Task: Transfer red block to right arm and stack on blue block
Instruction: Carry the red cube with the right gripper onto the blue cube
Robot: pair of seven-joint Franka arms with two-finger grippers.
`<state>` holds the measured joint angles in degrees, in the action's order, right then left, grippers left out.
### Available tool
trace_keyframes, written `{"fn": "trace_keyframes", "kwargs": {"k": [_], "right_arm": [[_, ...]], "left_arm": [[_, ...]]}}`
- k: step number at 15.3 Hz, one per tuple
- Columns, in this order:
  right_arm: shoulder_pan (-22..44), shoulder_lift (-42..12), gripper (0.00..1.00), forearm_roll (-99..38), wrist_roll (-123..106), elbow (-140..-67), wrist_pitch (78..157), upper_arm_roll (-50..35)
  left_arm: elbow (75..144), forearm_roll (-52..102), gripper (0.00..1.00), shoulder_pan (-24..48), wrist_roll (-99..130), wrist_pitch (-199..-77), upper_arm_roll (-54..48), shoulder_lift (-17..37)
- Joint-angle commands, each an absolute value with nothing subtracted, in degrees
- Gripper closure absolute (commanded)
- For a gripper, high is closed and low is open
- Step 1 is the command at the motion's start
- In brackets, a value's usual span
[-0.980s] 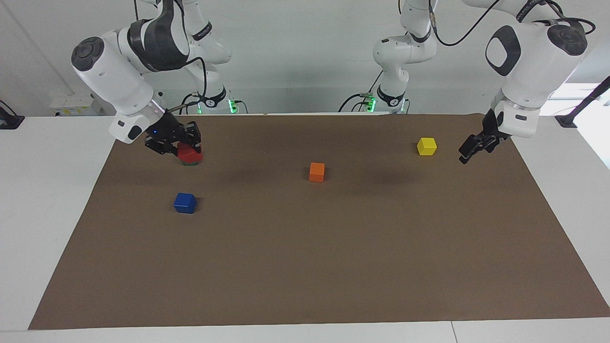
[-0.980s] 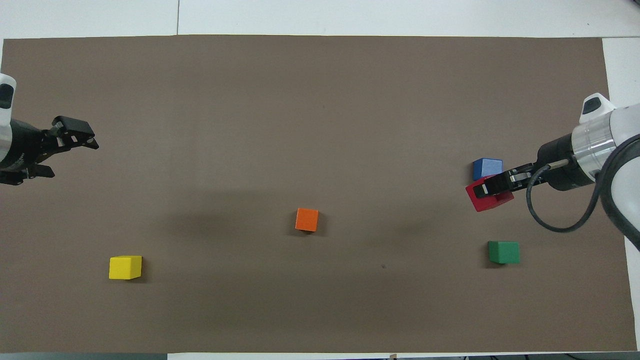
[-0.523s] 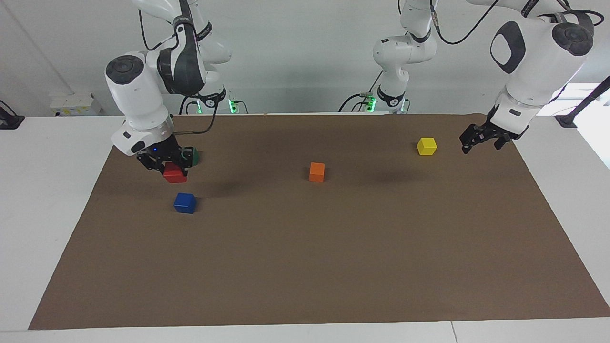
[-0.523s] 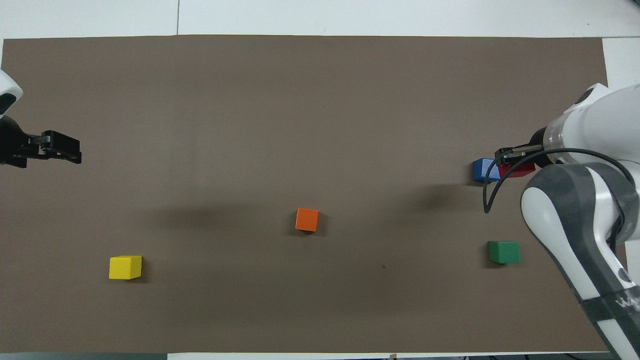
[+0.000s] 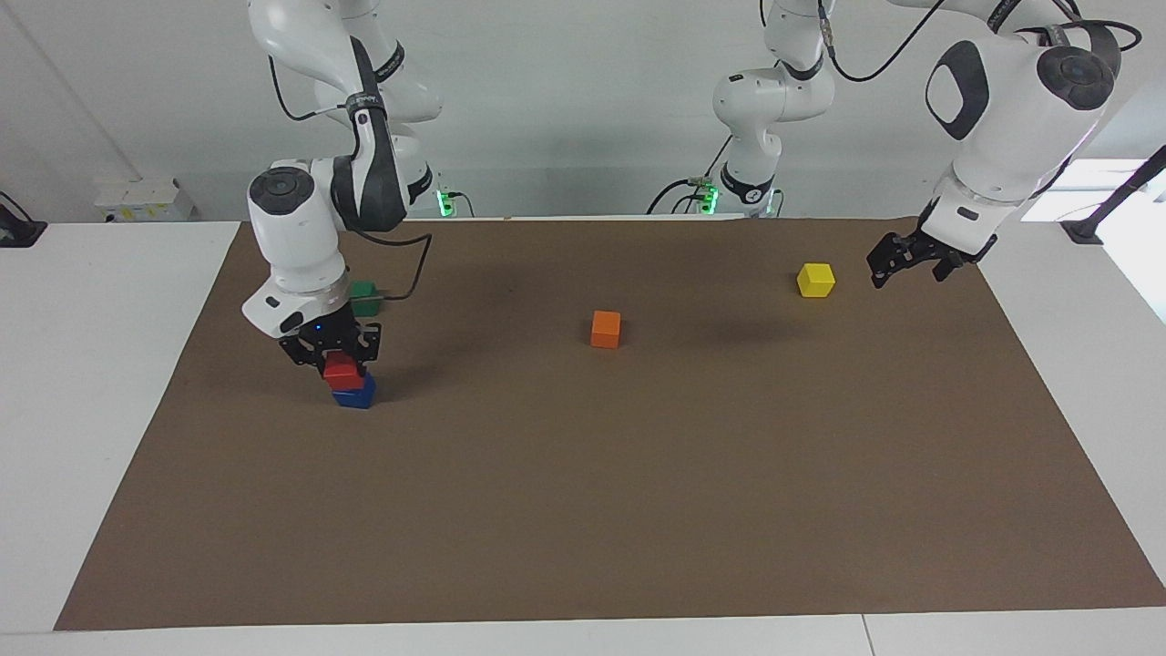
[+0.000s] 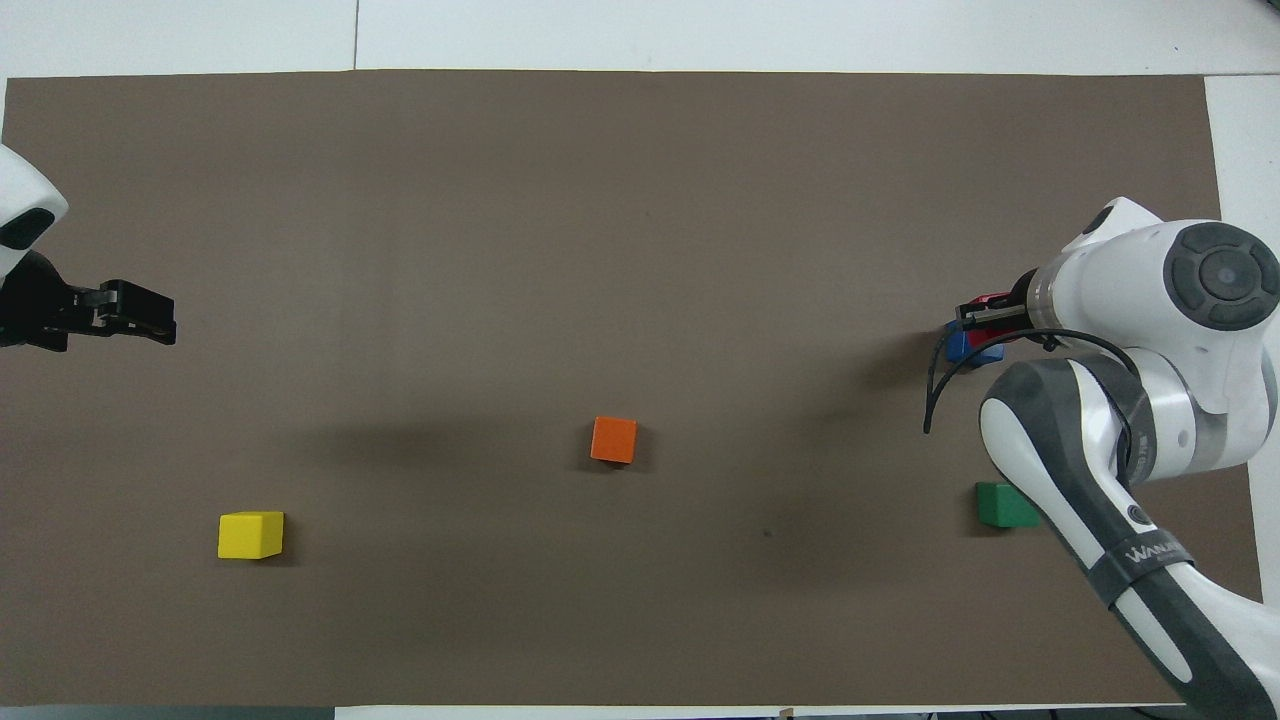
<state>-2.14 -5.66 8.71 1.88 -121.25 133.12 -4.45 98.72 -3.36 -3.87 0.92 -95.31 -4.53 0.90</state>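
My right gripper is to let go of the red block on top of the blue block [image 6: 991,323], just beyond the green cube.
The red block [image 5: 343,372] sits on top of the blue block [image 5: 353,395] toward the right arm's end of the brown mat. My right gripper [image 5: 341,366] points straight down and is shut on the red block. In the overhead view the right gripper [image 6: 985,312] and its arm cover most of the stack; only a sliver of the red block [image 6: 992,299] and a corner of the blue block [image 6: 962,348] show. My left gripper [image 5: 902,260] is open and empty in the air at the left arm's end, beside the yellow cube; it also shows in the overhead view [image 6: 140,315].
A green cube [image 5: 364,293] lies nearer to the robots than the stack, under the right arm. An orange cube [image 5: 606,329] sits mid-mat. A yellow cube [image 5: 815,280] lies toward the left arm's end. The brown mat [image 5: 638,510] covers the white table.
The right gripper carried the red block a short way, away from the robots, and lowered it onto the blue block. The left gripper drew back slightly toward its own end.
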Motion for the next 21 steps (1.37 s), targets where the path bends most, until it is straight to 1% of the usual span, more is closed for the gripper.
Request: {"fn": "trace_keyframes", "kwargs": {"k": [1,3,7,11,15,16,17,21], "right_arm": [[-2.9,-6.2,1.00,10.6,4.7,-121.8,134.9,-4.8],[-3.7,-7.0,1.00,10.6,4.7,-122.7,137.6,-4.8],[-3.9,-7.1,1.00,10.6,6.1,-122.9,137.9,-4.9],[-3.9,-7.0,1.00,10.6,7.6,-123.5,138.3,-4.9],[-3.9,-6.3,0.99,10.5,9.3,-126.0,140.2,-4.9],[-4.0,-6.3,0.55,10.5,9.1,-126.2,140.2,-4.9],[-4.5,-6.3,0.01,10.5,8.7,-126.2,140.1,-4.9],[-4.7,-6.2,0.00,10.3,9.1,-125.6,138.3,-5.0]], "left_arm": [[100.2,-4.5,0.00,-2.6,0.4,-97.1,-4.0,-0.2],[99.2,-4.5,0.00,-1.9,0.9,-95.9,-4.0,0.0],[96.2,-0.5,0.00,-1.8,1.3,-94.8,-4.0,0.8],[95.6,-0.6,0.00,-1.8,1.4,-95.0,-4.0,1.1],[95.6,-0.7,0.00,-1.9,1.3,-94.9,-4.0,1.0],[95.5,-0.7,0.00,-1.9,1.4,-94.8,-4.0,0.9],[95.5,-0.7,0.00,-1.9,1.4,-94.7,-4.0,0.9],[95.0,-0.7,0.00,-1.9,1.4,-93.4,-4.4,0.6]]}}
